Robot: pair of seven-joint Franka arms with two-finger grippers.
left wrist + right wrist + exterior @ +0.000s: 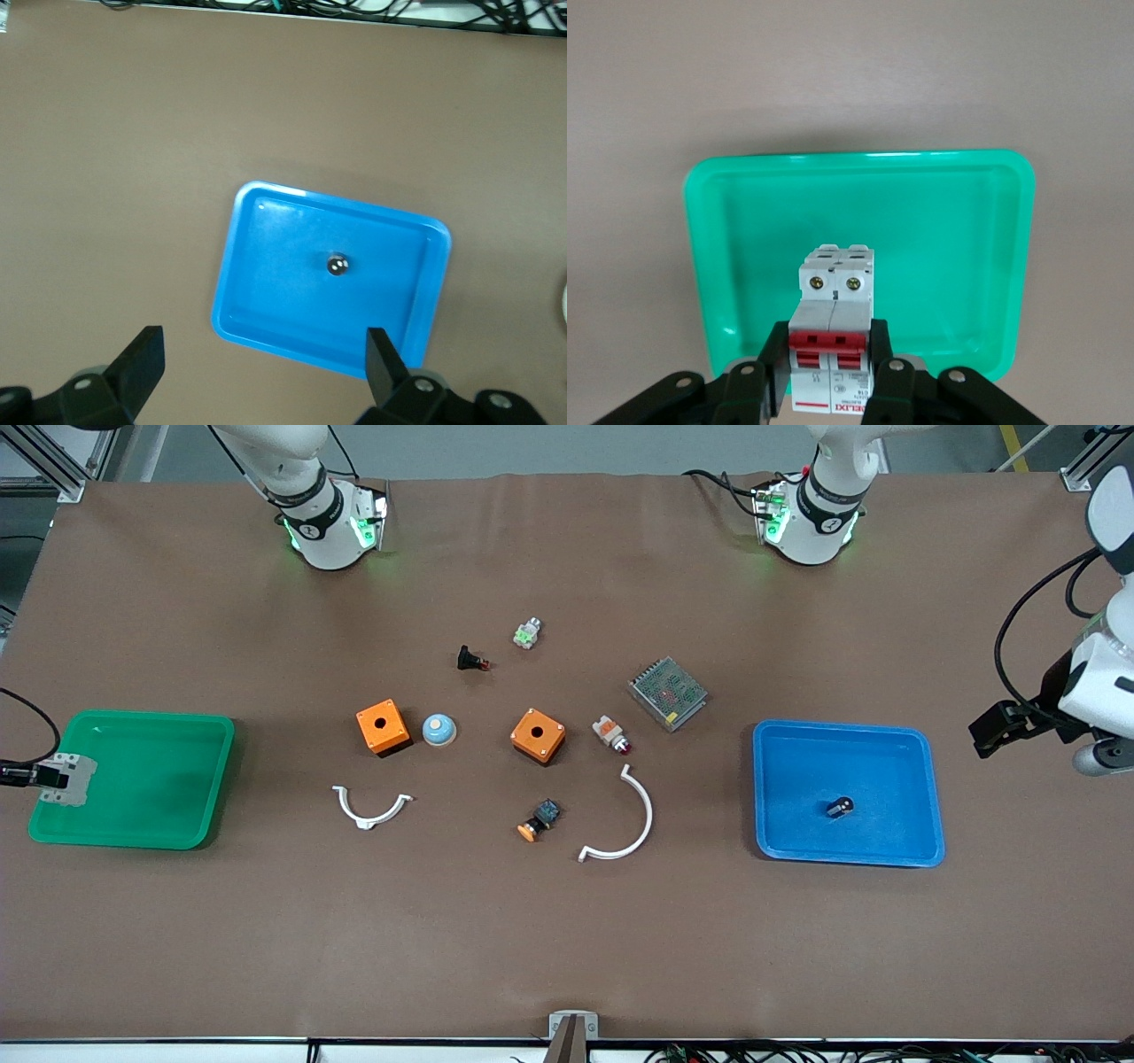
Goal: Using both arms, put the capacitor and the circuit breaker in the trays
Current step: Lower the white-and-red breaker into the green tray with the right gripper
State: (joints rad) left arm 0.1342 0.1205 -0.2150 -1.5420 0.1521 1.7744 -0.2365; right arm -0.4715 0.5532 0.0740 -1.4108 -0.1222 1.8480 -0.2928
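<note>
Next, my right gripper releases the circuit breaker in the middle of the green tray (128,793) (856,257).
The circuit breaker (73,778), a white-grey block with two red levers, is held in my right gripper (49,778) over the green tray (133,726), at the tray's outer edge. In the right wrist view the fingers (766,372) are shut on the breaker (833,301) above the green tray (744,221). The capacitor (840,807), a tiny dark cylinder, lies in the blue tray (797,841). My left gripper (997,731) is open and empty, up over the table beside the blue tray at the left arm's end. The left wrist view shows the capacitor (337,264) in the blue tray (266,292), far below the open gripper (264,359).
Between the trays lie two orange boxes (383,727) (538,735), a blue dome (438,730), two white curved pieces (370,808) (625,824), a metal mesh box (668,693), an orange-capped push button (539,820), a white-and-orange lamp part (611,734), a black red-tipped part (471,660) and a green-white part (527,634).
</note>
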